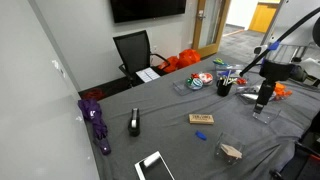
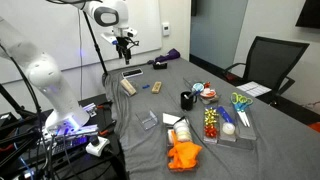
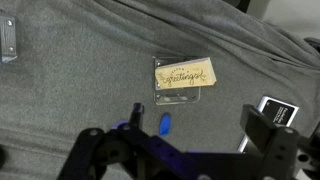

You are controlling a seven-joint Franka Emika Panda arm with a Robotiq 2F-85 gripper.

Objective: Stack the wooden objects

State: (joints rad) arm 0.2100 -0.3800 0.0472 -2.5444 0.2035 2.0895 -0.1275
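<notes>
I need to next move my gripper to the sides of the flat wooden block point(image 1: 231, 151) point(image 3: 186, 75) with writing, lying on the clear plastic piece, and close it there.
The flat wooden block point(image 3: 185, 74), light tan with writing on it, lies on the grey cloth on a clear plastic piece; it also shows in an exterior view point(image 1: 201, 119). The chunkier wooden block point(image 1: 231, 152) lies towards the table's middle, apart from it, and shows in both exterior views point(image 2: 128, 87). It is out of the wrist view. My gripper point(image 3: 200, 120) is open and empty, high above the table point(image 2: 122, 45), over the cloth just below the flat block in the wrist view.
A small blue object point(image 3: 165, 124) lies between the two blocks point(image 1: 201, 137). A clear tray point(image 1: 262, 113) sits near the arm. A black device point(image 1: 134, 123), a white phone point(image 1: 155, 165), a purple thing point(image 1: 95, 120), a pen cup point(image 1: 225, 88) and orange cloth point(image 2: 185, 155) are around.
</notes>
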